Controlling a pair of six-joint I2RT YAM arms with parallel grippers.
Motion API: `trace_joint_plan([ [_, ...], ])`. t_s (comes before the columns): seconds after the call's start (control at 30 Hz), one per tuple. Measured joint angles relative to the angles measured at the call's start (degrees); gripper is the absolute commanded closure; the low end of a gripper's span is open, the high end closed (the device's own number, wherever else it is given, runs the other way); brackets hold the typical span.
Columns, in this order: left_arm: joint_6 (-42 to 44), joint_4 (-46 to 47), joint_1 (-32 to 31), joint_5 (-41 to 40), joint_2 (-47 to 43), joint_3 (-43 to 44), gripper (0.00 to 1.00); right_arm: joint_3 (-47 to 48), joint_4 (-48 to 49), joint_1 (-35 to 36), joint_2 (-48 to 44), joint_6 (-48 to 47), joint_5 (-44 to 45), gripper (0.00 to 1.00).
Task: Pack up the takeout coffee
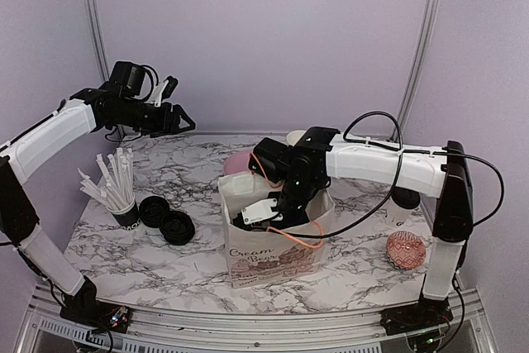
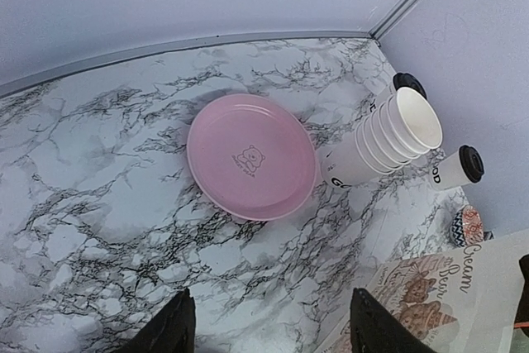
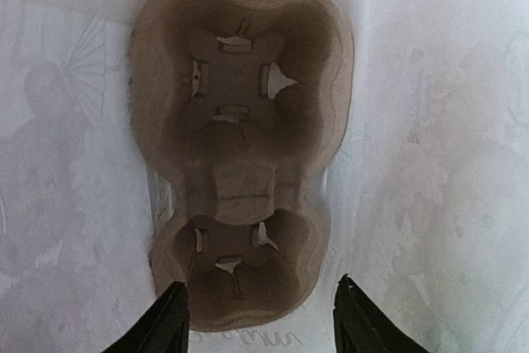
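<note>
My left gripper is to head to the white paper bag next, and it should close on its far side's top edge (image 1: 246, 174) (image 2: 512, 340), beside the orange handle.
One takeout coffee cup (image 2: 453, 167), white with a black lid, stands at the far right of the table; it also shows in the top view (image 1: 404, 201) behind my right arm. A second black lid (image 2: 409, 83) shows behind a stack of lidless white cups (image 2: 388, 136). My right gripper (image 1: 254, 221) is open and empty inside the white paper bag (image 1: 273, 258). In the right wrist view it (image 3: 260, 324) hangs over a brown cardboard cup carrier (image 3: 240, 138) whose two sockets are empty. My left gripper (image 1: 173, 113) is open and empty, raised high at the back left (image 2: 273, 328).
A pink plate (image 2: 252, 159) lies behind the bag. A cup of wrapped straws (image 1: 122, 202) and two loose black lids (image 1: 154, 211) (image 1: 178, 227) sit at the left. A patterned bowl (image 1: 407, 250) is at the front right.
</note>
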Motion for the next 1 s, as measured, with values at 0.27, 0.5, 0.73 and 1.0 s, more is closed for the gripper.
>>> trace_joint_plan([
  [0.27,0.0,0.2,0.0,2.1,-1.0,-0.4,0.39,2.3,-2.4,0.0,-3.4,-2.0,-4.0,0.30],
  [0.5,2.3,1.5,-1.0,6.4,-3.2,-1.0,0.38,6.8,-4.0,0.0,-10.6,-3.9,-8.2,0.30],
  [0.73,9.1,3.0,-11.2,10.9,-7.6,-1.2,0.36,9.3,-3.9,-1.4,-13.2,-5.6,-12.2,0.31],
  [1.0,11.5,4.1,-15.4,8.2,-6.9,-0.2,0.36,9.4,-3.6,-3.2,-12.0,-6.5,-14.1,0.32],
])
